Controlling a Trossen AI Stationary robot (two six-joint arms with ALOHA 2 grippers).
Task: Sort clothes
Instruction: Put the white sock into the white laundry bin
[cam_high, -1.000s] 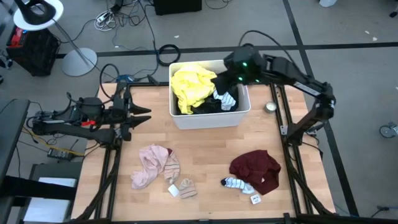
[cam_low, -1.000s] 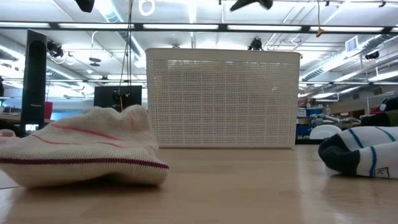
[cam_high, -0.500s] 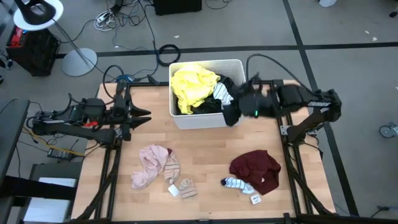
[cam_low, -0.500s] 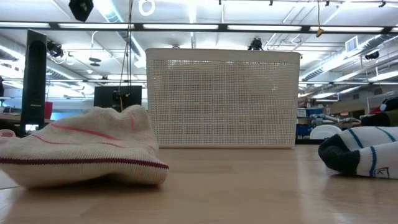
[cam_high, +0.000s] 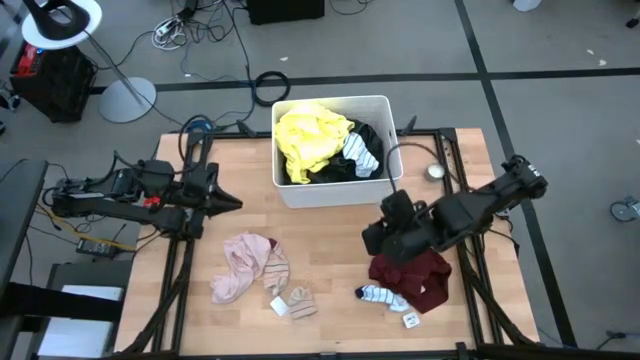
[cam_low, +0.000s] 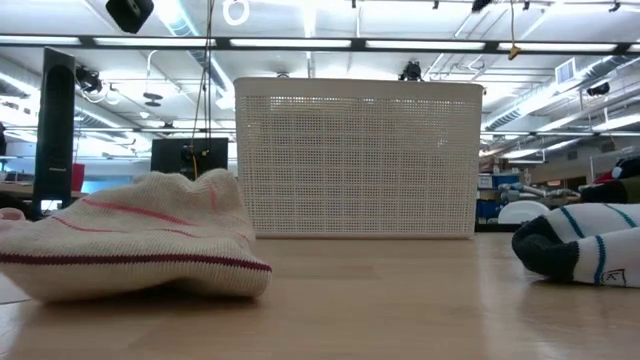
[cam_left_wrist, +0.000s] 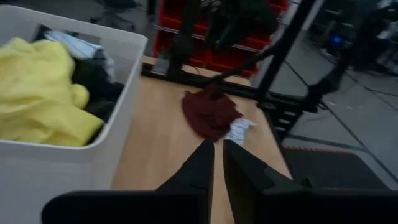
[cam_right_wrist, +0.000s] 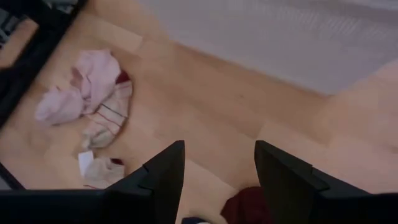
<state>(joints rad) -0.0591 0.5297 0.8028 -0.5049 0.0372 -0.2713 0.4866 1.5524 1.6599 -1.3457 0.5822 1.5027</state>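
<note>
Next, the robot's right gripper needs to move to the white-navy sock next to the maroon garment and close on the sock's striped middle (cam_high: 387, 298), behind its navy end.
A white bin (cam_high: 288, 190) at the table's far side holds a yellow garment (cam_high: 310, 140), a dark garment (cam_high: 335, 172) and a striped white piece (cam_high: 362, 155). A maroon garment (cam_high: 420, 278) lies at the near right, with a white-navy sock (cam_high: 378, 294) against its near edge. A pale pink garment (cam_high: 238, 268), a striped cream sock (cam_high: 276, 266) and a small sock (cam_high: 299, 301) lie at the near left. My right gripper (cam_high: 376, 238) is open and empty, just above the maroon garment's far edge. My left gripper (cam_high: 236, 203) is slightly open and empty at the table's left.
The bin's mesh wall (cam_low: 360, 160) fills the middle of the low view, with the cream sock (cam_low: 130, 240) left and the white-navy sock (cam_low: 580, 255) right. A small round object (cam_high: 435, 171) lies right of the bin. Bare wood (cam_high: 320, 245) lies between the two clothes groups.
My right gripper has swung from above the bin's right side toward the table's near edge and now hangs over the maroon garment's far edge. My left gripper's two tips, apart before, now show as one point.
</note>
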